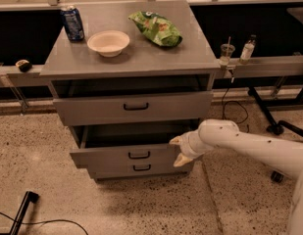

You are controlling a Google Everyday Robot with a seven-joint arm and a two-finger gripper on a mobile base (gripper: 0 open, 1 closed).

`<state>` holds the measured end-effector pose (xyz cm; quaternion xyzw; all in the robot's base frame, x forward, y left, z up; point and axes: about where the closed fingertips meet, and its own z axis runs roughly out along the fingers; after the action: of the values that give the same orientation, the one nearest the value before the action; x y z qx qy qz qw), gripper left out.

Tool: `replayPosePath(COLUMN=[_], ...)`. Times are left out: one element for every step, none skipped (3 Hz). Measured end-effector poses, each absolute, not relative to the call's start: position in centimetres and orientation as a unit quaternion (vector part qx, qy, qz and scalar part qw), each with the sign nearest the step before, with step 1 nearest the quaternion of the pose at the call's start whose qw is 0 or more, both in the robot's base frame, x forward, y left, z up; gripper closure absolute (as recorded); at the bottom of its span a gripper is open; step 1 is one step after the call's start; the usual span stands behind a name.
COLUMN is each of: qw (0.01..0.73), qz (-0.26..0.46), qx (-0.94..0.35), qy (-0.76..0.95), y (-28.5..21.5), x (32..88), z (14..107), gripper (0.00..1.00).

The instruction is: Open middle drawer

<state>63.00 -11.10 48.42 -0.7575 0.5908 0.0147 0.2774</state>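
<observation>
The middle drawer is only partly out and the gripper's fingers straddle the end of its front, so the robot should back off, take the front's top edge (164,147) and pull.
The middle drawer (112,156) is a grey front with a small black bar handle (139,155). It stands pulled out, with a dark gap open above it. My gripper (178,151) is at the right end of this drawer front, coming in from the right on the white arm (249,148). One finger (176,141) is above the front's top edge and the other sits lower against its right end. The fingers are spread apart. The top drawer (134,106) and the bottom drawer (141,168) are pushed in.
On the cabinet top (136,58) stand a blue can (72,22), a pale bowl (108,42) and a green chip bag (156,27). A cup (226,53) and a bottle (247,49) sit on the right ledge. Cables and a black bar (23,209) lie on the floor.
</observation>
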Motion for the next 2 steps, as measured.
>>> replayPosePath(qw=[0.256, 0.249], qz=[0.02, 0.027], qx=[-0.772, -0.776], qy=[0.582, 0.58], y=[-10.4, -10.2], x=[58.4, 57.3], z=[48.1, 47.3], gripper=[0.38, 0.2])
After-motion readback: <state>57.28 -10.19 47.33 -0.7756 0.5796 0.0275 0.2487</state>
